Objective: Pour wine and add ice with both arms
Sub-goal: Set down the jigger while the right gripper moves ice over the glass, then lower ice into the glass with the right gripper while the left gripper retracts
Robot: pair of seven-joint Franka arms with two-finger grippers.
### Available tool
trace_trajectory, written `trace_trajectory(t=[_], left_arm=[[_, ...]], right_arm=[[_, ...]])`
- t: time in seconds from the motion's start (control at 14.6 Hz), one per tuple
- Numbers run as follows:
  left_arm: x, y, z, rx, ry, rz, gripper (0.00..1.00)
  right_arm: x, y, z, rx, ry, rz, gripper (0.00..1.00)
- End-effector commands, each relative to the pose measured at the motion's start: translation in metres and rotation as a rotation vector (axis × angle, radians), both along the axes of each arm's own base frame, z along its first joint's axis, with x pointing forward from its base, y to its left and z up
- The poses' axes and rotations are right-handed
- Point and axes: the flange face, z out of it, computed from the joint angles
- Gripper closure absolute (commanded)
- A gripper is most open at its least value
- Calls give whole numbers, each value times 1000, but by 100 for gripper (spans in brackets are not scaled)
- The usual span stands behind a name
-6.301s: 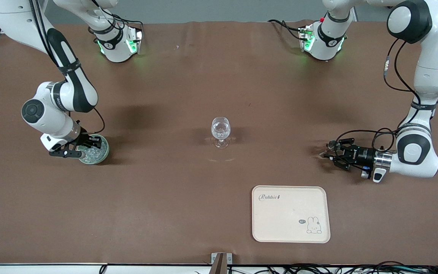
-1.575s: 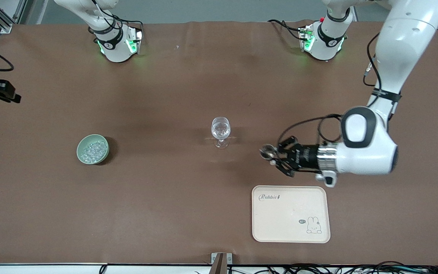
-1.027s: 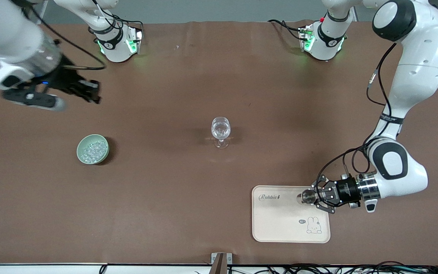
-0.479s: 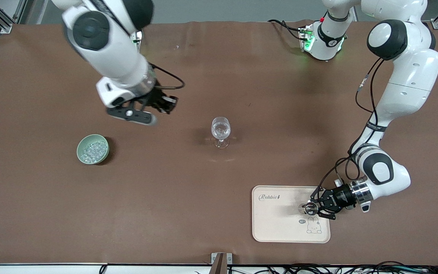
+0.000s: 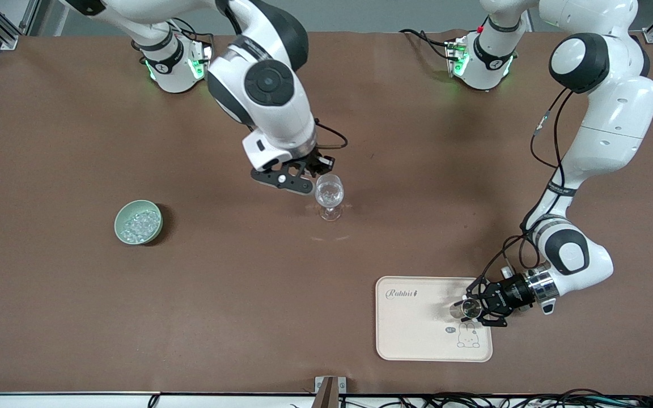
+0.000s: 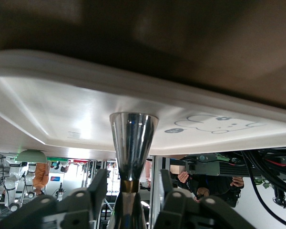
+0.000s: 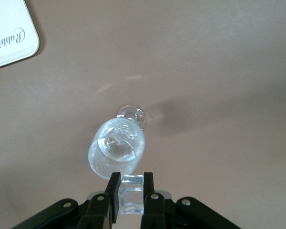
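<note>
My right gripper will open and release the ice cube that I have, so that it goes inside the bowl of the clear stemmed glass (image 5: 330,195) (image 7: 118,145).
A clear stemmed glass (image 5: 329,195) stands mid-table, also in the right wrist view (image 7: 117,152). My right gripper (image 5: 316,170) hangs just beside its rim, shut on one clear ice cube (image 7: 132,193). A green bowl (image 5: 118,224) holding the heap of ice (image 5: 138,224) sits toward the right arm's end. My left gripper (image 5: 476,309) is low over the cream tray (image 5: 417,328). Its fingers (image 6: 97,188) stand open on either side of a steel jigger (image 6: 132,143) upright on the tray (image 6: 62,105), with gaps on both sides.
The tray lies near the front edge, nearer the camera than the glass; its corner shows in the right wrist view (image 7: 9,33). Brown table (image 5: 247,294) spreads between bowl, glass and tray. The arm bases (image 5: 173,68) stand along the far edge.
My right arm has swung from over the table near the bowl's end to the glass's rim. My left gripper has moved from over bare table to the tray with the jigger.
</note>
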Motion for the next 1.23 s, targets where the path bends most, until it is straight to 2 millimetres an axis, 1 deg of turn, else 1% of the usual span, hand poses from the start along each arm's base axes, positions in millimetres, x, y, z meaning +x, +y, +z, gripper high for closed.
trace_trajectory(t=[0.0, 0.07, 0.14, 0.21, 0.27, 0.34, 0.48, 0.55, 0.62, 0.68, 0.75, 0.82, 0.89, 0.96, 1.03, 1.16], left_arm=[[5, 19, 22, 46, -57, -22, 0], [4, 33, 31, 96, -76, -63, 0], [3, 49, 42, 159, -98, -141, 0], [-3, 68, 49, 239, -107, -248, 0], [-6, 84, 62, 322, -123, -335, 0], [-8, 89, 79, 409, -143, -424, 0], [-9, 90, 130, 598, -195, -598, 0], [-11, 88, 156, 654, -222, -664, 0], [-14, 81, 178, 696, -258, -741, 0], [-18, 78, 206, 755, -311, -834, 0], [-22, 74, 244, 821, -405, -938, 0], [-27, 66, 277, 891, -475, -1034, 0], [-32, 62, 301, 964, -512, -1118, 0], [-40, 56, 324, 1007, -540, -1218, 0], [-49, 48, 347, 1033, -575, -1293, 0], [-65, 40, 390, 1078, -639, -1402, 0]], right_arm=[[7, 10, -7, 9, -28, -11, 100], [8, 10, -8, 9, -29, -11, 100], [7, 11, -11, 7, -27, -8, 99], [5, 15, -18, 4, -18, -3, 99], [3, 17, -20, 3, -15, 2, 99], [2, 18, -24, 0, -10, 3, 99], [0, 21, -28, -3, -3, 8, 98], [-1, 22, -29, -3, -1, 9, 98], [-1, 22, -30, -4, 0, 9, 98], [0, 22, -30, -2, -2, 9, 98], [0, 22, -32, -2, 2, 7, 97], [1, 23, -36, 5, 0, 5, 95], [-2, 29, -37, 15, -7, 13, 94], [-2, 30, -39, 15, -6, 15, 94], [-2, 30, -39, 18, -8, 14, 94], [-2, 30, -38, 18, -8, 14, 94]])
